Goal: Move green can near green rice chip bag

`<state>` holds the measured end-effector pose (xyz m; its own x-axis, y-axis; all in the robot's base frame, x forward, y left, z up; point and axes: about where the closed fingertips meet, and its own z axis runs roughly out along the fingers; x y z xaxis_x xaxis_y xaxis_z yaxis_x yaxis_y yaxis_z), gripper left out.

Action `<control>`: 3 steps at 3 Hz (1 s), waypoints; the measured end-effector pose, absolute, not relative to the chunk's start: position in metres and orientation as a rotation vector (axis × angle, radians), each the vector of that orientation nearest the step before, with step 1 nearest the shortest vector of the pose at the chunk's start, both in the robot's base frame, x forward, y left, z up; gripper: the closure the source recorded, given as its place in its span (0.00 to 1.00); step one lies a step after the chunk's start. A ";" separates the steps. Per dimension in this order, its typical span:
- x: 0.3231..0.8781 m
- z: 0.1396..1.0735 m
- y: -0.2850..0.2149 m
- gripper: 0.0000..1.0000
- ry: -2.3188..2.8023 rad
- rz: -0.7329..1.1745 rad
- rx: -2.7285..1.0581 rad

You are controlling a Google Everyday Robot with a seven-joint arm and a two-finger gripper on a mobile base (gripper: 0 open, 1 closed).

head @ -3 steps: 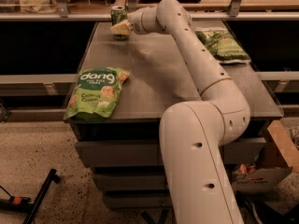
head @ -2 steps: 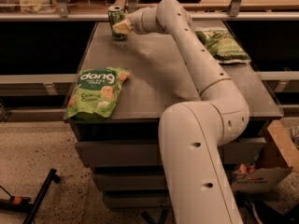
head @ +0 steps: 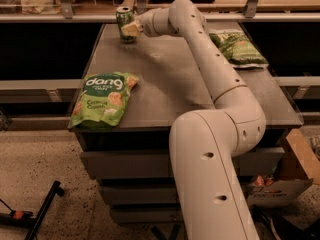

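Note:
I will set the green can on the table (head: 115,70) close behind the green rice chip bag.
The green can (head: 123,19) stands upright at the back left corner of the dark table (head: 165,84). My gripper (head: 130,30) is at the can's lower right side, reaching it from the right and overlapping it in this view. The green rice chip bag (head: 102,99), light green with white "dang" lettering, lies flat at the table's front left corner, well apart from the can and the gripper. My white arm (head: 210,69) stretches from the front over the table's middle to the back left.
A darker green bag (head: 237,47) lies at the back right of the table. Shelving and rails run behind the table. A cardboard box (head: 287,176) sits on the floor at the right, and a black stand leg (head: 42,209) at the lower left.
My gripper has closed on the green can, shifting it slightly left. The can has shifted slightly left too, while both bags have not moved.

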<state>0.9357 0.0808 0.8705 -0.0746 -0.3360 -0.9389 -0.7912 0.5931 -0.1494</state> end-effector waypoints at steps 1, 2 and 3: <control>0.923 0.885 0.073 1.00 1.659 0.532 -0.955; 0.901 0.904 0.058 1.00 1.657 0.592 -0.967; 0.869 0.919 0.051 1.00 1.643 0.680 -0.997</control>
<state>0.8691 0.0514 0.9187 -0.1044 -0.2740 -0.9560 -0.8695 0.4917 -0.0460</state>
